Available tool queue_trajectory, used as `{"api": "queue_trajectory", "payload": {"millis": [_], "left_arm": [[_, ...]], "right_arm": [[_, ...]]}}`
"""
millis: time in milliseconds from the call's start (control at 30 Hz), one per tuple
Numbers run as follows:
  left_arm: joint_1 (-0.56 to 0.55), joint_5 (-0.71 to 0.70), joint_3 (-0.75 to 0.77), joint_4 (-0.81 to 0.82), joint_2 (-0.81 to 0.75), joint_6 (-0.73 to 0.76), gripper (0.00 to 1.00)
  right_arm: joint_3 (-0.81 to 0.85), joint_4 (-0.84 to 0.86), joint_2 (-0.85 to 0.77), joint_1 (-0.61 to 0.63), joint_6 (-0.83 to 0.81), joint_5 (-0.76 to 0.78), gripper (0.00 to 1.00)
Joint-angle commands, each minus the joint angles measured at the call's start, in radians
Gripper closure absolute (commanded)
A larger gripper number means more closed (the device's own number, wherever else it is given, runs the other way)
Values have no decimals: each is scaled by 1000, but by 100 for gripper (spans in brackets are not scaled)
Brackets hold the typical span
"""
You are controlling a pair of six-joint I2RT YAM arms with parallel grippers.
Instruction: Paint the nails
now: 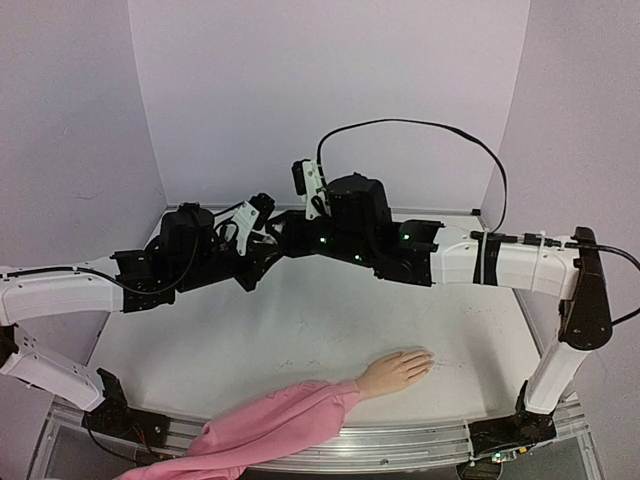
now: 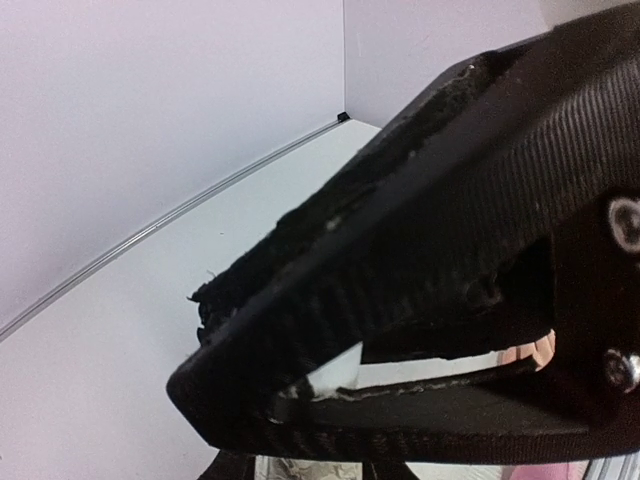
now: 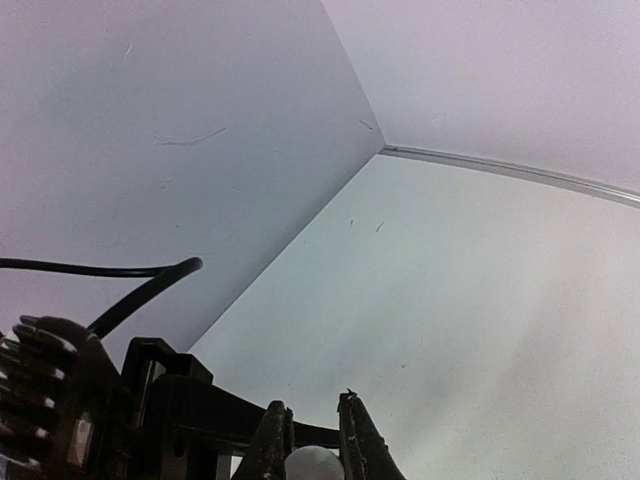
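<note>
Next, my right gripper sets the small clear bottle down on the white table straight [image 1: 439, 290] behind the fingertips of the peach hand.
The peach mannequin hand [image 1: 395, 372] lies palm down near the table's front edge, its pink sleeve [image 1: 280, 428] trailing off to the left. The nails [image 1: 424, 358] at its fingertips are too small to tell apart. Both grippers meet in mid-air well behind the hand. My left gripper [image 1: 270, 238] [image 2: 260, 395] is shut on a small clear bottle. Facing it, my right gripper [image 1: 293, 240] [image 3: 312, 402] is shut on the bottle's round white cap [image 3: 315, 465]. In the top view the bottle is hidden between the black fingers.
A white table [image 1: 300, 340] sits inside pale walls on three sides. An aluminium rail [image 1: 410, 440] runs along the near edge between the arm bases. A black cable [image 1: 420, 125] loops above the right arm.
</note>
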Motion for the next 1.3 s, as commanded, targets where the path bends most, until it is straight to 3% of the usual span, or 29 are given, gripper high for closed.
{"api": "queue_trajectory", "payload": {"millis": [0,100,133,167,233,267,300,333,433,533,633,800,967,1267], "left_arm": [[27,-112,13,62,-14,0,100],[27,-78,0,62,-20,-3,100],[27,-60,-3,62,-20,-3,97],[26,-42,-4,61,-21,-6,87],[27,13,-16,62,-28,-13,60],[27,39,-24,62,-34,-21,41],[27,65,-33,62,-38,-27,16],[27,89,-39,62,-40,-28,3],[27,146,-62,61,-55,-34,1],[28,139,-101,61,-93,-57,1],[30,111,-129,60,-132,-67,1],[30,42,-151,61,-168,-71,1],[31,39,-155,61,-180,-68,1],[54,51,-159,60,-171,-88,0]], "right_arm": [[35,-67,-41,56,6,152,100],[33,-65,-51,56,-5,135,100],[30,-61,-55,56,-11,130,100],[27,-57,-58,52,-15,122,100],[8,-46,-69,28,-12,100,100],[-11,-36,-81,3,-2,87,100],[-44,-19,-99,-27,11,75,100],[-87,4,-122,-63,21,67,100],[-231,61,-196,-186,34,103,100],[-361,76,-241,-304,22,237,100],[-491,105,-243,-413,24,351,100],[-618,163,-192,-599,109,411,100],[-676,228,-120,-623,176,508,100],[-696,272,25,-626,253,549,98]]}}
